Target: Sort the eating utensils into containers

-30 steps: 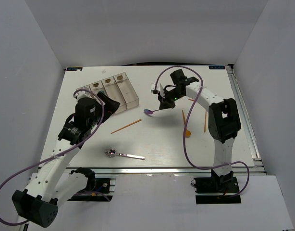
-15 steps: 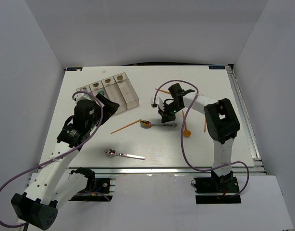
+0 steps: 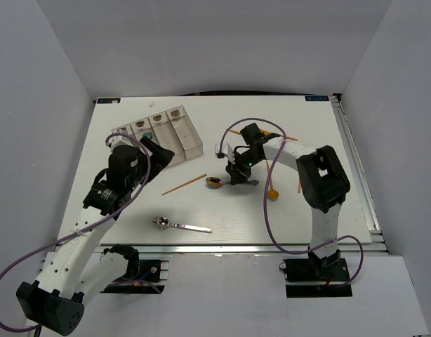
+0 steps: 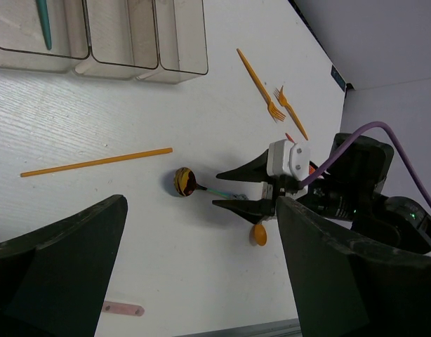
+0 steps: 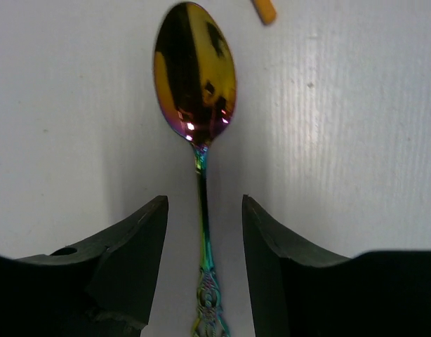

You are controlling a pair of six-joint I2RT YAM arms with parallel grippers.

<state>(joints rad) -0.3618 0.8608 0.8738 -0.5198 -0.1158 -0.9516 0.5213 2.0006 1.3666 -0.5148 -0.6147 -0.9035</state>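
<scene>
Next, my left gripper closes on the handle [image 3: 177, 225] close to the bowl of the silver spoon that is lying near the front edge of the table.
An iridescent rainbow spoon [image 5: 195, 70] lies flat on the white table, bowl pointing away from my right wrist. My right gripper [image 5: 203, 203] is open, one finger on each side of the thin handle without touching it. From above, this spoon [image 3: 215, 182] lies mid-table with the right gripper [image 3: 234, 175] just right of its bowl. The containers [image 3: 191, 140], a row of clear bins, stand at the back left. My left gripper [image 3: 158, 150] hovers open beside them, holding nothing. In the left wrist view the spoon [image 4: 184, 181] lies ahead of the wide-open left gripper [image 4: 201, 210], and a teal utensil [image 4: 43, 21] rests in one bin [image 4: 180, 67].
A silver spoon [image 3: 179, 225] lies near the front edge. An orange chopstick [image 3: 184, 184] lies left of the rainbow spoon. An orange spoon [image 3: 272, 188], another orange stick [image 3: 299, 175] and two orange forks [image 4: 268, 95] lie around the right arm.
My right gripper came down and toward the front with the rainbow spoon, set it on the table and opened. The left arm has barely moved.
</scene>
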